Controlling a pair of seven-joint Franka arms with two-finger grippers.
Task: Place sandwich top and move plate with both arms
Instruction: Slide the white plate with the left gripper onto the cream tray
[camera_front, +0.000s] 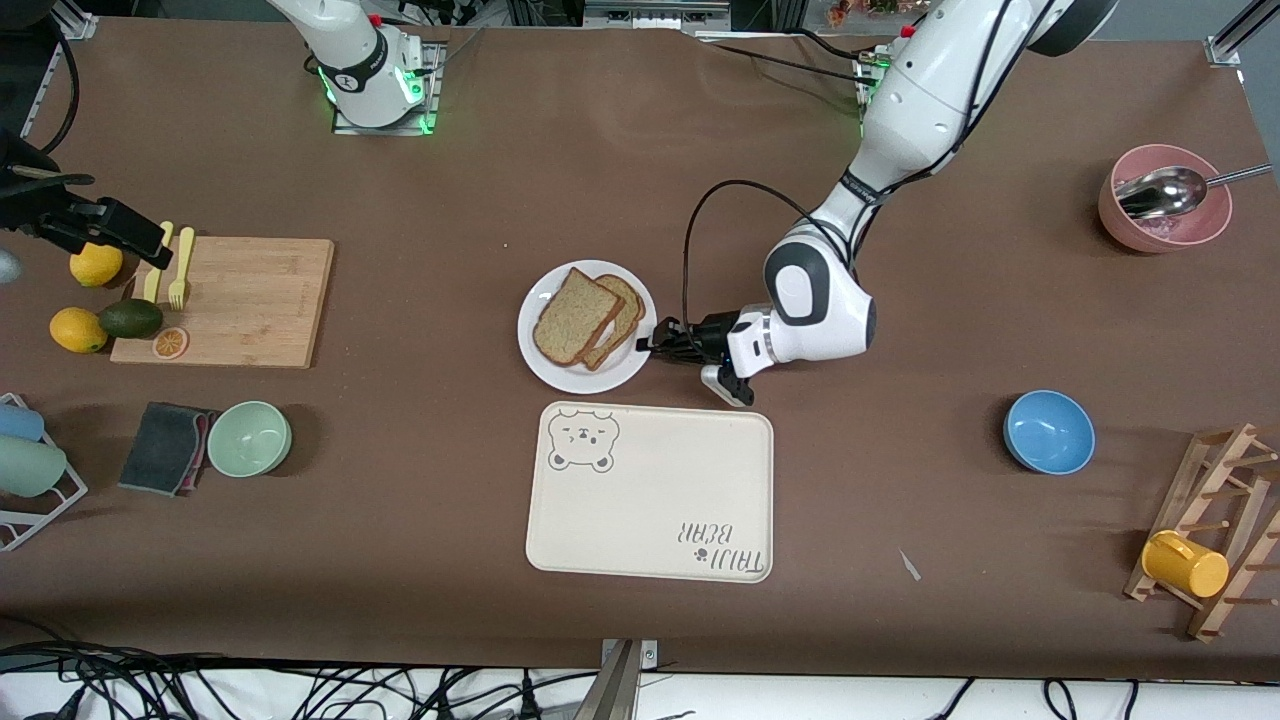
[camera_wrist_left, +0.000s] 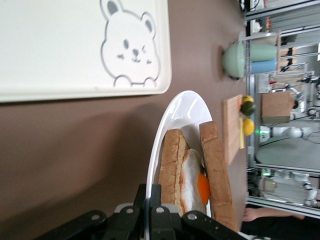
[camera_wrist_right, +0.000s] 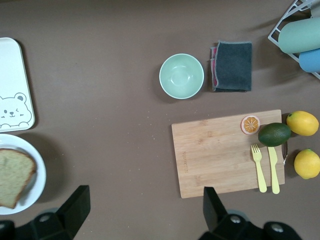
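Note:
My left gripper will set the white plate, now held above the table beside the tray, down on the middle of the cream tray (camera_front: 657, 503), and it will let go of the plate there.
The white plate (camera_front: 545, 360) is held above the table beside the cream tray (camera_front: 650, 500), farther from the front camera. On it the plain sandwich top (camera_front: 575, 315) lies over the egg slice (camera_front: 620, 325), shifted toward the right arm's end. In the left wrist view the top (camera_wrist_left: 217, 180) covers the fried egg (camera_wrist_left: 197, 185). My left gripper (camera_front: 652, 345) is shut on the plate's rim (camera_wrist_left: 156, 150) at the left arm's side. My right gripper (camera_wrist_right: 145, 189) is open and empty, high over bare table between the plate (camera_wrist_right: 39, 160) and the cutting board (camera_wrist_right: 220, 155); it shows at the top left of the front view.
The cutting board (camera_front: 250, 300) with fork, knife, avocado and lemons lies toward the right arm's end. A green bowl (camera_front: 250, 437) and a dark cloth (camera_front: 165, 447) lie nearer the camera. A blue bowl (camera_front: 1048, 432), a pink bowl with a spoon (camera_front: 1165, 200) and a wooden rack (camera_front: 1215, 530) are toward the left arm's end.

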